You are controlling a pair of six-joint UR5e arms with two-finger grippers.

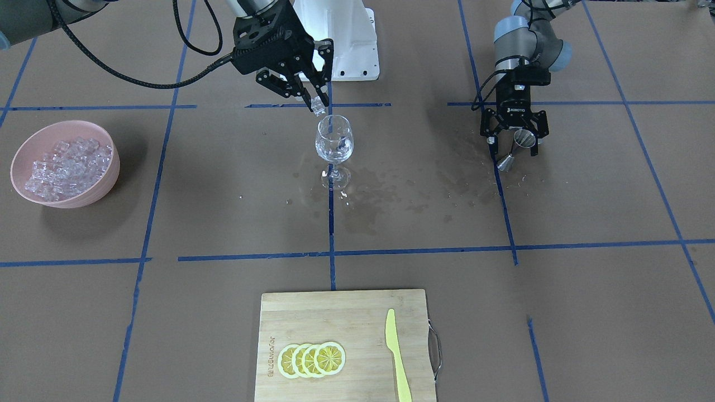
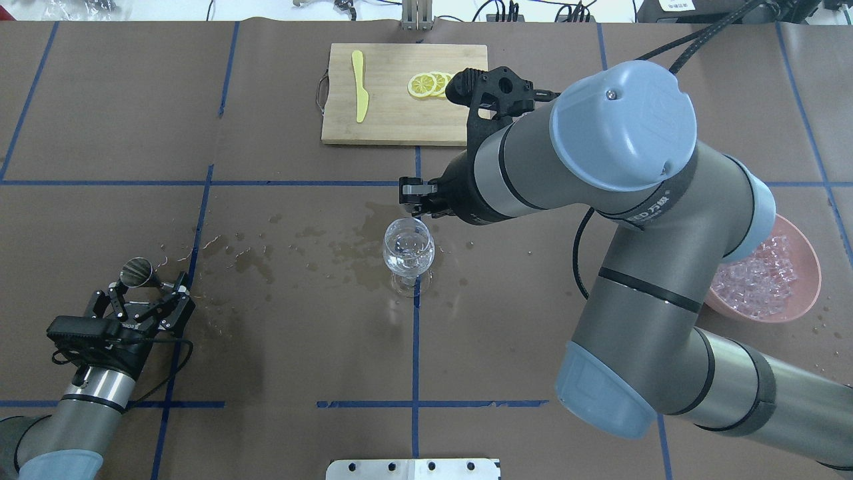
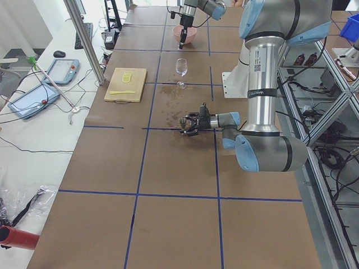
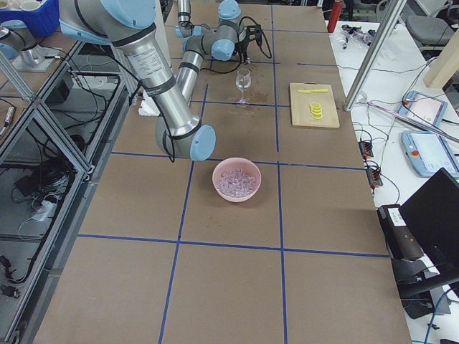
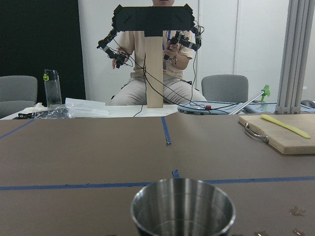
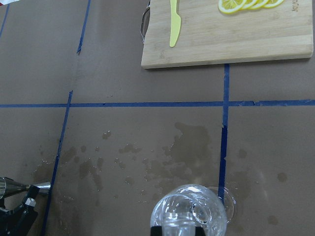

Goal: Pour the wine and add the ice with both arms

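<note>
Next, my right gripper releases the ice cube in the bowl of the clear wine glass (image 1: 333, 142) (image 6: 193, 210).
A clear wine glass (image 1: 334, 140) stands at the table's middle with clear liquid and glassy ice in its bowl; it also shows in the overhead view (image 2: 408, 248). My right gripper (image 1: 317, 102) hangs just above its rim, shut on one ice cube (image 1: 319, 105). A pink bowl (image 1: 109, 173) heaped with ice cubes (image 1: 64, 167) sits far to my right. My left gripper (image 1: 515, 153) is open low over the table, its fingers either side of an upright metal jigger (image 1: 514, 151). The jigger's empty cup fills the bottom of the left wrist view (image 5: 182, 209).
A wooden cutting board (image 1: 335, 318) with lemon slices (image 1: 311, 359) and a yellow knife (image 1: 397, 357) lies at the far edge. Wet stains (image 1: 391, 195) mark the brown paper between glass and jigger. The white pedestal (image 1: 349, 39) stands behind the glass.
</note>
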